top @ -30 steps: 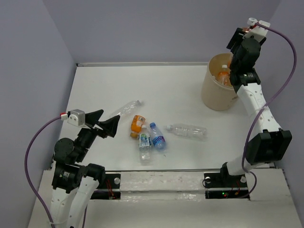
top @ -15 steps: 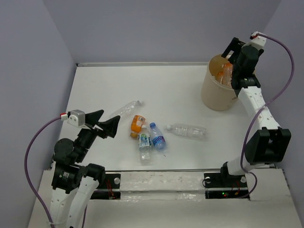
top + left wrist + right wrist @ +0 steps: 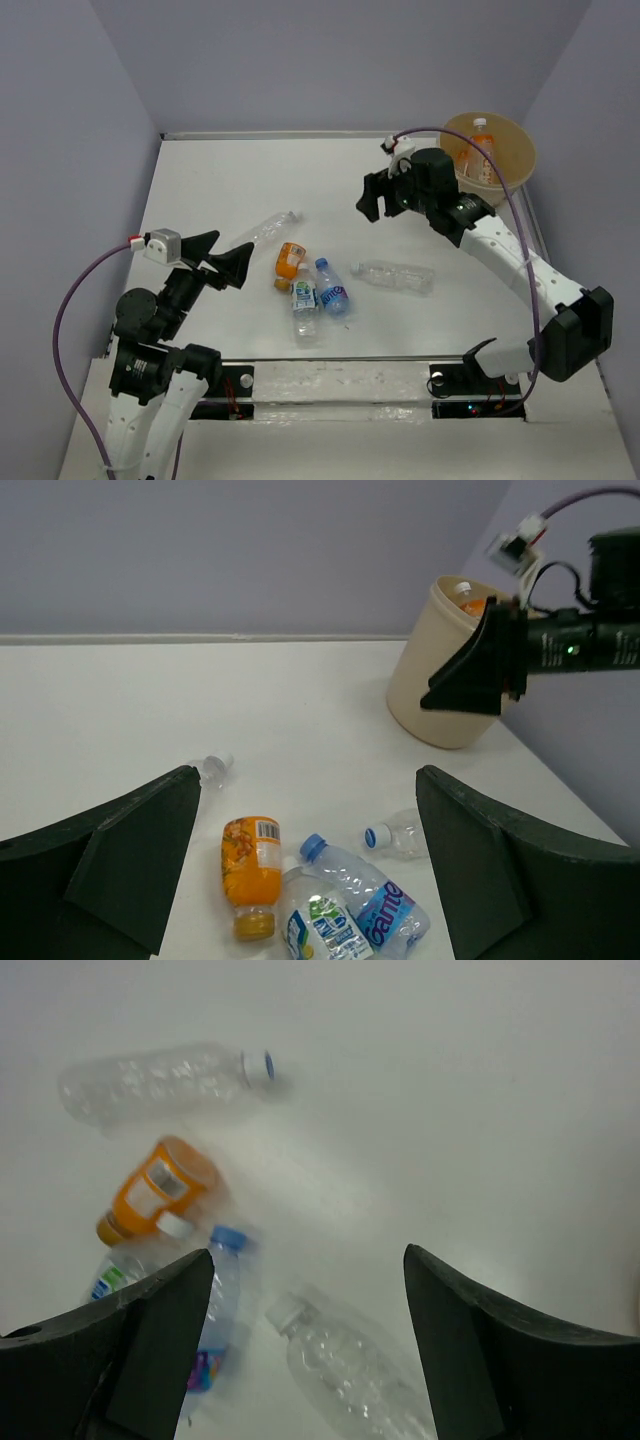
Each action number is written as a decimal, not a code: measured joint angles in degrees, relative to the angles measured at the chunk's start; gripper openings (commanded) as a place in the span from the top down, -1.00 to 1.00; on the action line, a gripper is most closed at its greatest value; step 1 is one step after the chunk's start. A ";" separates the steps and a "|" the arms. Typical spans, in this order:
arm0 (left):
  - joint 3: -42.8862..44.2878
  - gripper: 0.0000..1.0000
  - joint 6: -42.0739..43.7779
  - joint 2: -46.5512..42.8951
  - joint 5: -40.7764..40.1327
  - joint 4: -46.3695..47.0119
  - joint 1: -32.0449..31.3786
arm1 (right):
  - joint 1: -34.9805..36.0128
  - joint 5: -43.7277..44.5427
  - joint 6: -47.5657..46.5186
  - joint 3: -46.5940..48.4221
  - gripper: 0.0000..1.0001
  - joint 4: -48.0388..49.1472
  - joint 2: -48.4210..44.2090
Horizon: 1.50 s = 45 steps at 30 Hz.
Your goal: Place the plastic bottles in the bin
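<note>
I should close my right gripper just below the white cap (image 3: 371, 271) (image 3: 311, 1333) of the clear bottle lying between the blue-labelled bottle and the tan bin.
The tan bin (image 3: 512, 170) stands at the far right and holds at least one orange bottle (image 3: 481, 148); it also shows in the left wrist view (image 3: 440, 695). Five bottles lie mid-table: a clear one (image 3: 268, 228), an orange one (image 3: 289, 261), a green-labelled one (image 3: 304, 298), a blue-labelled one (image 3: 332, 289) and a clear one (image 3: 396, 275). My right gripper (image 3: 378, 198) hangs open and empty above the table, left of the bin, over the clear bottle (image 3: 350, 1370). My left gripper (image 3: 225, 255) is open and empty, left of the orange bottle (image 3: 250, 865).
Grey walls close in the table at the back and both sides. The right arm (image 3: 500, 245) stretches diagonally from the near right edge toward the middle. White table shows between the bottle cluster and the bin.
My right gripper has swung from over the bin leftward and down over the table, now empty. An orange bottle now lies in the bin. The left arm has not moved.
</note>
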 measured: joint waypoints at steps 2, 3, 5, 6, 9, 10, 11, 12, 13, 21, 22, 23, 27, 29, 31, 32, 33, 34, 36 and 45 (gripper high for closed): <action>0.00 -0.98 0.00 0.13 -0.02 0.00 0.04 | 0.35 -0.70 -0.07 -3.76 -0.69 -5.70 2.14; 0.00 -0.98 0.00 0.15 -0.02 0.00 0.04 | 0.35 -0.70 -0.02 -5.07 -0.70 -8.17 3.17; 0.00 -0.98 0.00 0.15 0.00 0.00 0.13 | 0.44 0.04 0.39 -6.49 -0.74 -12.70 4.76; 0.00 -0.98 0.00 0.17 0.00 0.00 0.15 | 0.79 0.50 0.55 -6.60 -0.76 -14.91 5.40; -0.02 -0.98 0.00 0.22 0.00 0.00 0.15 | 2.99 3.61 0.50 -6.60 -0.82 -18.88 6.36; 0.00 -0.98 0.02 0.24 0.00 0.00 0.15 | 4.20 5.05 0.26 -6.60 -0.82 -19.96 6.62; 0.00 -0.98 0.02 0.24 0.00 0.00 0.22 | 5.38 6.47 0.02 -6.60 -0.83 -21.00 6.93; 0.00 -0.98 0.02 0.22 0.00 0.00 0.26 | 6.45 7.61 -0.31 -6.60 -0.83 -21.94 7.30; 0.00 -0.98 0.02 0.24 0.00 0.00 0.33 | 7.15 8.37 -0.72 -6.60 -0.84 -22.58 7.56; 0.00 -0.98 0.00 0.70 0.02 0.00 0.52 | 11.30 12.85 -5.51 -6.51 -0.88 -25.79 11.89; 0.00 -0.98 0.02 0.72 0.02 0.00 0.52 | 11.50 13.14 -5.77 -6.51 -0.89 -25.97 12.79; 0.00 -0.98 0.02 0.74 0.02 0.00 0.52 | 11.54 13.40 -6.12 -6.51 -0.89 -26.18 13.88; 0.00 -0.98 0.02 0.92 0.07 0.00 0.63 | 11.80 14.69 -7.67 -6.34 -0.89 -26.12 18.16; 0.00 -0.98 0.02 0.92 0.07 -0.02 0.74 | 11.80 15.13 -8.13 -6.19 -0.85 -25.90 19.74; 0.00 -0.98 0.02 0.92 0.04 -0.02 0.81 | 11.80 15.61 -8.70 -5.99 -0.79 -25.57 21.99; 0.00 -0.98 0.02 0.92 0.04 0.00 0.85 | 11.80 15.98 -8.96 -5.99 -0.68 -25.20 22.99; 0.00 -0.98 0.02 0.92 0.04 0.00 0.87 | 11.80 16.26 -9.22 -6.01 -0.61 -24.61 23.89; 0.00 -0.98 0.02 0.92 0.07 0.00 0.87 | 11.80 16.39 -9.49 -6.01 -0.47 -23.96 24.52; 0.00 -0.98 0.02 0.92 0.04 0.00 0.87 | 11.80 16.70 -9.55 -6.01 -0.37 -22.40 25.24; 0.00 -0.98 0.02 0.92 0.04 -0.02 0.87 | 11.82 19.71 -8.98 -5.99 0.11 -18.82 24.87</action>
